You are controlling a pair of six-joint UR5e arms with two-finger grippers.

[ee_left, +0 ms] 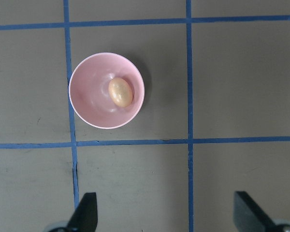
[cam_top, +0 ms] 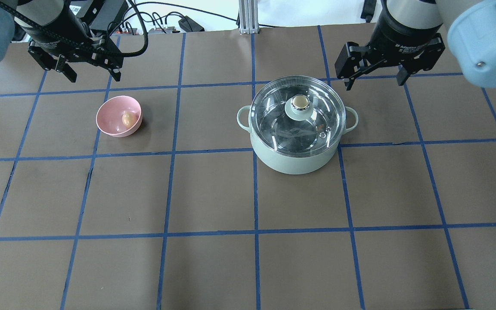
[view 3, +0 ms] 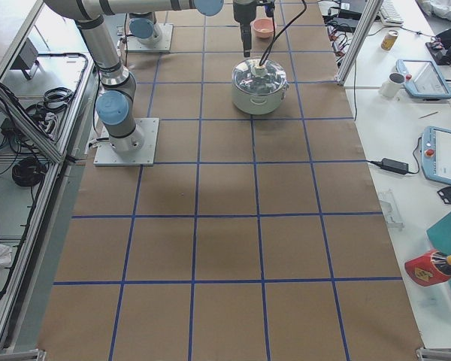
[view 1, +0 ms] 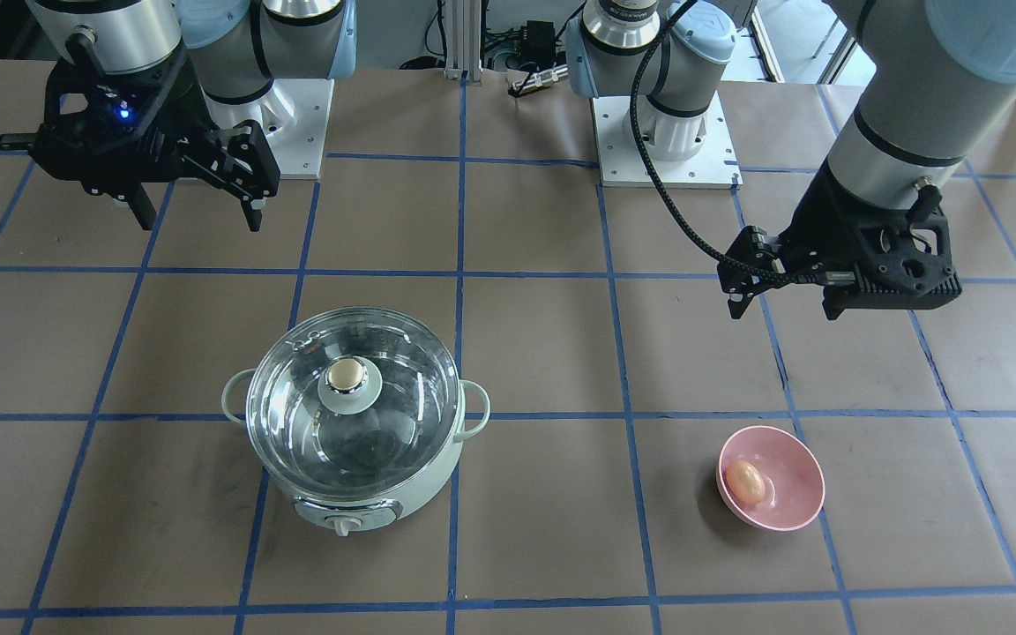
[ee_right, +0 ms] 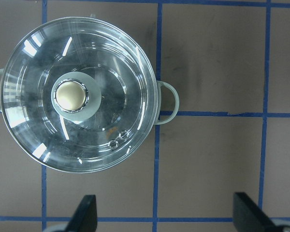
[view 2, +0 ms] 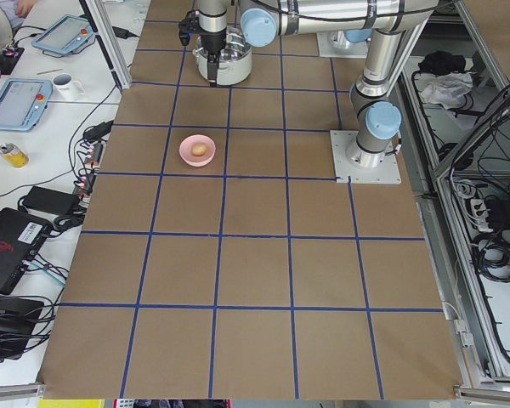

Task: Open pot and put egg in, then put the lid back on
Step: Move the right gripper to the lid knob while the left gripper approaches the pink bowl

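The robot's right gripper should next move to the knob (view 1: pixel 346 375) (ee_right: pixel 71 95) of the clear glass lid and close there, because the pot has to be opened.
The pale mint-green pot (view 1: pixel 358 498) stands on the table with its clear glass lid (view 1: pixel 384 414) shut on it; the lid also shows in the overhead view (cam_top: pixel 317 107) and the right wrist view (ee_right: pixel 111 72). The tan egg (view 1: pixel 745 481) lies in a pink bowl (view 1: pixel 790 481); the left wrist view shows the egg (ee_left: pixel 120 92) too. My left gripper (cam_top: pixel 95 77) is open and empty, hovering above the table beside the bowl (cam_top: pixel 110 116). My right gripper (cam_top: pixel 375 84) is open and empty, high beside the pot (cam_top: pixel 293 161), offset from the lid knob.
The table is covered in brown paper with a blue tape grid. The two arm bases (view 1: pixel 667 150) stand at the robot's edge. Tablets, a cup and a can (view 2: pixel 14 155) lie on side benches off the table.
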